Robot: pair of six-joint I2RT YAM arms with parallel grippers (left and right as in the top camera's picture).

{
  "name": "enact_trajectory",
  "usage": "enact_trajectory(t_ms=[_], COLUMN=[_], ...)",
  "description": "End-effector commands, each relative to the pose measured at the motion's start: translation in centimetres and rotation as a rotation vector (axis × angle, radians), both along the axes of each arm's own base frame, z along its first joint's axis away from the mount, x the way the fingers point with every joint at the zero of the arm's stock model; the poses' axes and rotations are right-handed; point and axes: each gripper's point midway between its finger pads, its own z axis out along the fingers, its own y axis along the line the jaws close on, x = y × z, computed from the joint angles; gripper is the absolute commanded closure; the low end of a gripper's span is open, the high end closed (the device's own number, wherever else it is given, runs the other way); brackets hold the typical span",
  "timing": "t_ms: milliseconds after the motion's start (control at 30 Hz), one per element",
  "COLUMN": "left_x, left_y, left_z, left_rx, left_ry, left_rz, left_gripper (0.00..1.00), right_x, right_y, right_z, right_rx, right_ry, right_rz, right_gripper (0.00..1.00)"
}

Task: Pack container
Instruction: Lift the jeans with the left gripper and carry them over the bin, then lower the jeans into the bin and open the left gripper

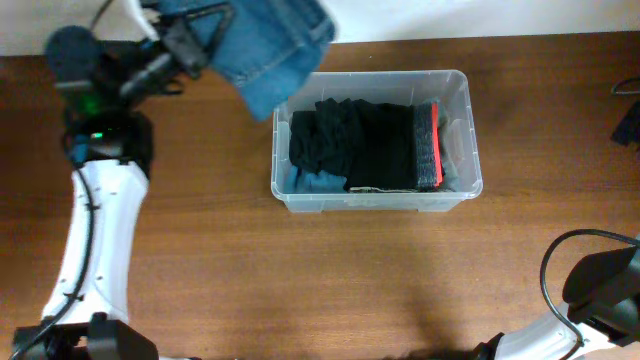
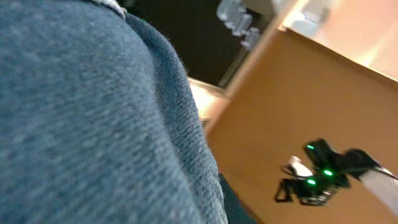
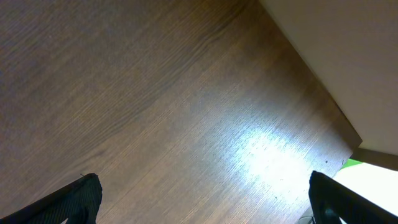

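My left gripper is going to put the blue denim jeans down on the folded black clothes inside the clear plastic container [image 1: 394, 138].
The clear plastic container [image 1: 460, 95] stands at the middle right of the table, holding folded black clothes [image 1: 355, 145], a red-edged dark item [image 1: 432, 145] and a blue piece [image 1: 320, 182]. My left gripper [image 1: 200, 35] is raised at the back left, shut on blue denim jeans [image 1: 270, 50] that hang over the container's back left corner. The denim [image 2: 81, 118] covers the left half of the left wrist view and hides the fingers. My right gripper [image 3: 205, 199] is open and empty over bare wood.
The right arm's base [image 1: 600, 290] sits at the front right corner. A dark object [image 1: 628, 120] lies at the right edge. The table's edge [image 3: 311, 81] shows in the right wrist view.
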Motion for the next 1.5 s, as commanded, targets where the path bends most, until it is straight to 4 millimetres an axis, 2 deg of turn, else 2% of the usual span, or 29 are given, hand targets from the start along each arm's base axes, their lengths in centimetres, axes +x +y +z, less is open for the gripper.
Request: enact_trajectory(t_ms=[0, 200, 333, 433, 667, 833, 1033, 1233, 1467], left_x=[-2.2, -3.5, -4.2, -4.4, -6.1, -6.7, -6.0, -5.3, -4.3], left_y=[-4.1, -11.6, -16.6, -19.5, -23.3, -24.1, -24.3, -24.4, -24.7], left_z=[4.2, 1.7, -1.4, -3.6, -5.5, -5.8, -8.7, -9.7, -15.1], left_rx=[-0.012, -0.016, -0.011, -0.007, -0.003, 0.000, 0.037, 0.040, 0.130], left_ry=[-0.153, -0.117, -0.079, -0.061, -0.064, -0.055, 0.079, 0.102, 0.251], left_rz=[-0.052, -0.226, -0.343, -0.404, -0.525, -0.548, -0.545, -0.532, -0.508], left_gripper=[1.00, 1.00, 1.00, 1.00, 1.00, 1.00, 1.00, 1.00, 1.00], right_x=[-0.1, -0.1, -0.1, -0.1, -0.1, -0.1, -0.1, -0.1, -0.1], right_y=[-0.2, -0.2, -0.2, -0.2, -0.2, -0.2, -0.2, -0.2, -0.2], right_z=[0.2, 0.2, 0.2, 0.2, 0.2, 0.2, 0.2, 0.2, 0.2], right_rx=[-0.011, -0.011, -0.011, -0.011, -0.011, -0.011, -0.011, -0.011, -0.011], right_ry=[-0.001, -0.001, -0.001, -0.001, -0.001, -0.001, -0.001, -0.001, -0.001], right_rz=[-0.010, -0.010, -0.010, -0.010, -0.010, -0.010, -0.010, -0.010, -0.010], right_gripper=[0.02, 0.02, 0.02, 0.02, 0.02, 0.02, 0.02, 0.02, 0.02])
